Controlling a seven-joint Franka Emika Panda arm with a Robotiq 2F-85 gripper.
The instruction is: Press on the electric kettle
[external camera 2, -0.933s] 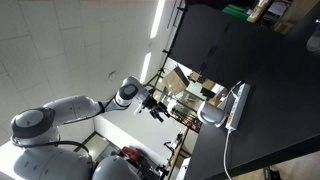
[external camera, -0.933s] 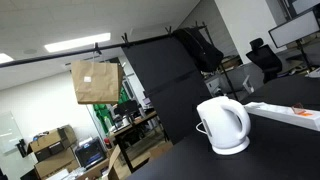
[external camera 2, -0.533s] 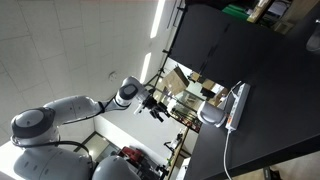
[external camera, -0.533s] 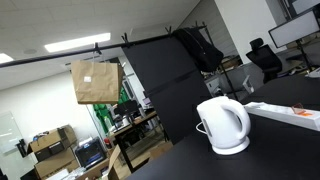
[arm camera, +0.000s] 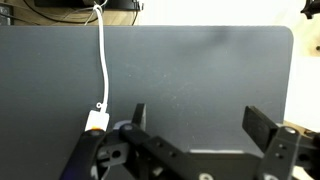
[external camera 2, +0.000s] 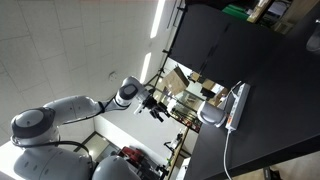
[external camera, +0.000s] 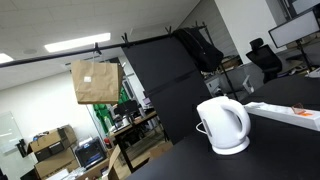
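Next, I move my gripper to the space (external camera: pixel 225 66) above the electric kettle and close its empty fingers there, ready to press.
The electric kettle (external camera: pixel 223 125) is a rounded white jug with a loop handle, standing on its round base on the black table (external camera: pixel 280 150). In an exterior view it shows as a white shape (external camera 2: pixel 212 115) at the table's edge. My gripper (external camera 2: pixel 157 106) hangs high above the tabletop, well apart from the kettle. In the wrist view the gripper (arm camera: pixel 200 125) is open and empty, its two black fingers spread wide over the dark tabletop. The kettle does not show in the wrist view.
A flat white power strip (external camera: pixel 290 112) lies next to the kettle, also in the other exterior view (external camera 2: pixel 238 105). A white cable with a plug (arm camera: pixel 100 70) runs across the table. A brown paper bag (external camera: pixel 96 82) hangs from a rail. Office clutter lies beyond.
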